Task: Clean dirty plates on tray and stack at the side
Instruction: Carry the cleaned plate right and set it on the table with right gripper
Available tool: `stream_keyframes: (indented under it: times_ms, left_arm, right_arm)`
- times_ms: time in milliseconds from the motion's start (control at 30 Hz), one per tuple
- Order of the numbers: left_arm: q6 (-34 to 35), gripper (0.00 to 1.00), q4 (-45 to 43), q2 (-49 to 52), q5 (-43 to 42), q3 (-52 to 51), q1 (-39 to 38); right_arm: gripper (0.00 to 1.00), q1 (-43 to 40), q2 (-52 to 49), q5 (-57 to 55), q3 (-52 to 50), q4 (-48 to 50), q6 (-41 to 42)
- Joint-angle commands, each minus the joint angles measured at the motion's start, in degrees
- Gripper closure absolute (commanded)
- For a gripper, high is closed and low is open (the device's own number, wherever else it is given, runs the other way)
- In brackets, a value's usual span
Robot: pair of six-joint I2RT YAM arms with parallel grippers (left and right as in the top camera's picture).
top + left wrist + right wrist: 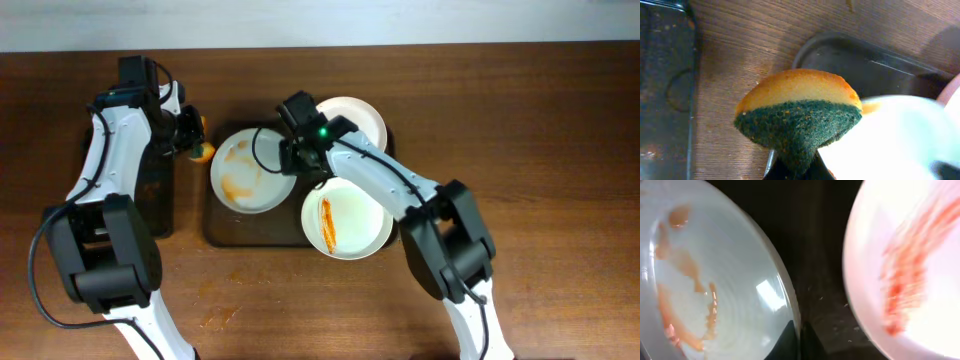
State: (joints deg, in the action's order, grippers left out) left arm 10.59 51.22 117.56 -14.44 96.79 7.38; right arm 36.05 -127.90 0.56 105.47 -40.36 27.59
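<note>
My right gripper is going to let go of the orange-smeared plate on the bare wooden table [482, 183] next to the brown tray, opposite the black tray.
Three white plates sit on the brown tray [262, 228]. The left plate [250, 170] has orange smears and also shows in the right wrist view [715, 280]. The front plate [348, 220] has an orange streak, and the back plate shows at the right of that view [910, 265]. The back plate [355, 115] lies behind my right arm. My right gripper [799, 340] is shut on the left plate's right rim, seen from overhead at the rim [297, 152]. My left gripper [800, 170] is shut on a yellow and green sponge [797, 115], held at the tray's left edge beside that plate [203, 150].
A narrower black tray [150, 190] lies on the wooden table at the left, under my left arm; it shows in the left wrist view [665, 90]. The brown tray's corner [855, 60] lies past the sponge.
</note>
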Motion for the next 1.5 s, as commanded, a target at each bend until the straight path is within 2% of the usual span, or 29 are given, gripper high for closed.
stream_keyframes:
  times_ms: [0, 67, 133, 233, 267, 300, 333, 433, 633, 667, 700, 767, 833, 867, 900, 967, 1000, 1067, 1133, 1233, 1300, 1333, 1367, 1400, 1433, 1467]
  left_arm:
    - [0.7, 0.99, -1.5, -0.3, 4.9, 1.0, 1.0]
    - [0.7, 0.99, -3.3, -0.3, 5.3, 1.0, 1.9]
    - [0.7, 0.99, -4.1, -0.3, 5.3, 1.0, 3.7]
    - [0.7, 0.99, -4.0, -0.3, 5.3, 1.0, 5.8]
    - [0.7, 0.99, -4.0, -0.3, 5.3, 1.0, 6.2]
    - [0.7, 0.99, -3.9, -0.3, 5.3, 1.0, 6.3]
    - [0.7, 0.99, -3.9, -0.3, 5.3, 1.0, 6.3]
    - [0.7, 0.99, -3.8, -0.3, 5.3, 1.0, 6.3]
    - [0.7, 0.99, -3.8, -0.3, 5.3, 0.9, 6.3]
    - [0.7, 0.99, -3.8, -0.3, 5.3, 0.9, 6.3]
    - [0.7, 0.99, -3.7, -0.3, 5.3, 0.9, 6.3]
    - [0.7, 0.99, -3.2, -0.3, 5.2, 0.9, 6.3]
    - [0.7, 0.99, -3.1, -0.3, 5.2, 0.7, 6.2]
    - [0.7, 0.99, -3.2, -0.3, 5.3, 0.7, 6.2]
    - [0.7, 0.99, -3.2, -0.3, 5.3, 0.7, 6.2]
    - [0.7, 0.99, -3.2, -0.3, 5.3, 0.7, 6.2]
    - [0.7, 0.99, -3.2, -0.3, 5.3, 0.7, 6.2]
    - [0.7, 0.99, -3.2, -0.3, 5.3, 0.7, 6.2]
    - [0.7, 0.99, -3.2, -0.3, 5.2, 0.7, 6.1]
    - [0.7, 0.99, -3.2, -0.3, 5.3, 0.7, 5.0]
    - [0.7, 0.99, -3.7, -0.3, 5.2, 0.7, 4.6]
    - [0.7, 0.99, -3.8, -0.3, 5.2, 0.7, 4.6]
    - [0.7, 0.99, -3.8, -0.3, 5.2, 0.7, 4.6]
    - [0.7, 0.99, -3.7, -0.3, 4.9, 0.7, 4.6]
    - [0.7, 0.99, -3.6, -0.3, 4.8, 0.7, 4.6]
    - [0.7, 0.99, -3.6, -0.3, 4.8, 0.7, 4.3]
  right_arm:
    - [0.96, 4.0, 7.6, -20.7, 3.0, -1.0, -6.5]
    - [0.96, 9.3, 8.4, -41.8, 3.0, -0.6, -12.2]
    - [0.96, 14.7, 8.4, -58.6, 3.0, 0.0, -13.9]
    - [0.96, 18.4, 8.4, -67.1, 3.0, 0.5, -14.0]
    - [0.96, 19.6, 8.4, -71.9, 3.0, 1.8, -15.7]
    - [0.96, 21.0, 8.4, -76.4, 3.0, 5.9, -21.5]
    - [0.96, 22.1, 8.4, -78.7, 3.0, 11.2, -27.8]
    - [0.96, 23.2, 8.4, -79.3, 3.0, 18.4, -35.2]
    - [0.96, 23.1, 8.4, -78.8, 3.0, 19.3, -36.0]
    - [0.96, 23.1, 8.4, -76.9, 3.0, 17.5, -33.1]
    - [0.96, 22.5, 8.6, -69.5, 3.0, 13.0, -29.9]
    - [0.96, 18.9, 10.2, -49.8, 3.0, 2.7, -18.7]
    - [0.96, 12.8, 13.4, -31.9, 3.0, -1.6, -13.8]
    - [0.96, 8.4, 15.5, -21.7, 3.0, -3.1, -11.7]
    - [0.96, -1.4, 18.3, -4.5, 3.0, -5.8, -10.5]
    - [0.96, -13.0, 19.8, 10.8, 3.0, -10.0, -10.5]
    - [0.96, -22.9, 19.8, 15.7, 3.0, -15.3, -10.5]
    - [0.96, -36.2, 19.7, 14.6, 1.8, -23.1, -10.6]
    - [0.96, -49.7, 19.0, 8.9, -4.9, -27.8, -10.5]
    - [0.96, -60.5, 18.0, 9.5, -20.2, -20.9, -10.6]
    - [0.96, -63.4, 18.0, 9.2, -29.9, -13.2, -10.6]
    - [0.96, -63.5, 18.0, 9.3, -31.5, -11.2, -10.6]
    - [0.74, -63.4, 18.0, 11.8, -31.3, -10.9, -11.1]
    - [0.66, -63.5, 18.3, 15.7, -29.7, -12.0, -14.0]
    - [0.52, -63.5, 18.5, 19.4, -26.6, -14.6, -16.3]
    - [0.47, -62.9, 19.5, 23.3, -20.6, -19.4, -18.5]
